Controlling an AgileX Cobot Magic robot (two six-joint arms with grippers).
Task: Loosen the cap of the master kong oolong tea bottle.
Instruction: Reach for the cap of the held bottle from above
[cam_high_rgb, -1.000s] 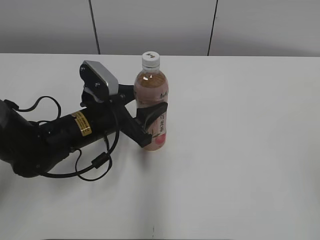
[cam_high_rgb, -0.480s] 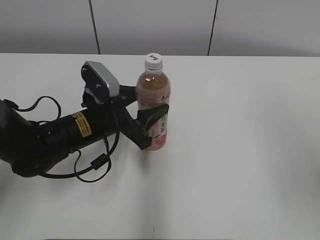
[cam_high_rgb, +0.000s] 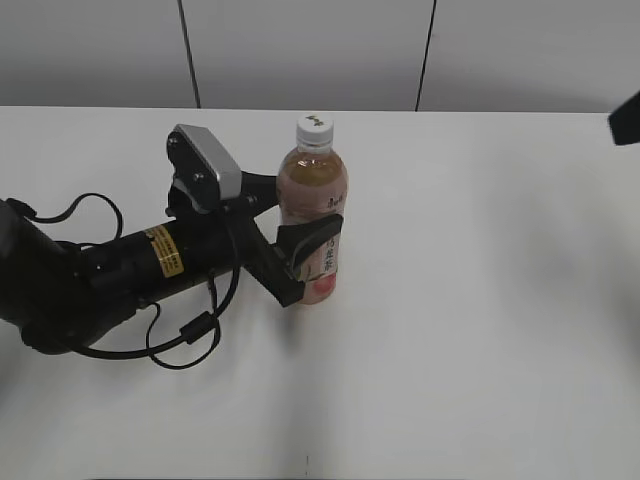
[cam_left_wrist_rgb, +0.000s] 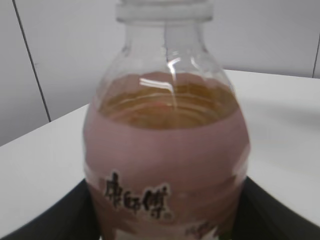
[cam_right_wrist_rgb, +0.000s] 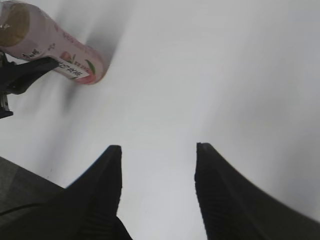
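The master kong oolong tea bottle's body stays in my left gripper while my right gripper should close on the white cap (cam_high_rgb: 315, 131).
The master kong oolong tea bottle (cam_high_rgb: 314, 225) stands upright on the white table, amber tea inside, pink label with a white strip of characters. Its white cap (cam_high_rgb: 314, 128) sits on top. My left gripper (cam_high_rgb: 300, 240) is shut on the bottle's body from the left. In the left wrist view the bottle (cam_left_wrist_rgb: 165, 150) fills the frame and the cap's lower edge (cam_left_wrist_rgb: 165, 10) shows at the top. My right gripper (cam_right_wrist_rgb: 157, 150) is open and empty above bare table; the bottle (cam_right_wrist_rgb: 50, 42) lies at that view's upper left. A dark tip of the right arm (cam_high_rgb: 625, 117) shows at the exterior view's right edge.
The white table (cam_high_rgb: 480, 300) spreads to the right and front of the bottle. A grey panelled wall (cam_high_rgb: 310, 50) runs behind the table's back edge. The left arm's black body and cables (cam_high_rgb: 110, 280) lie along the table's left side.
The left gripper has shifted the bottle slightly to the right and lower in the view. A dark part of the right arm has entered at the exterior view's right edge.
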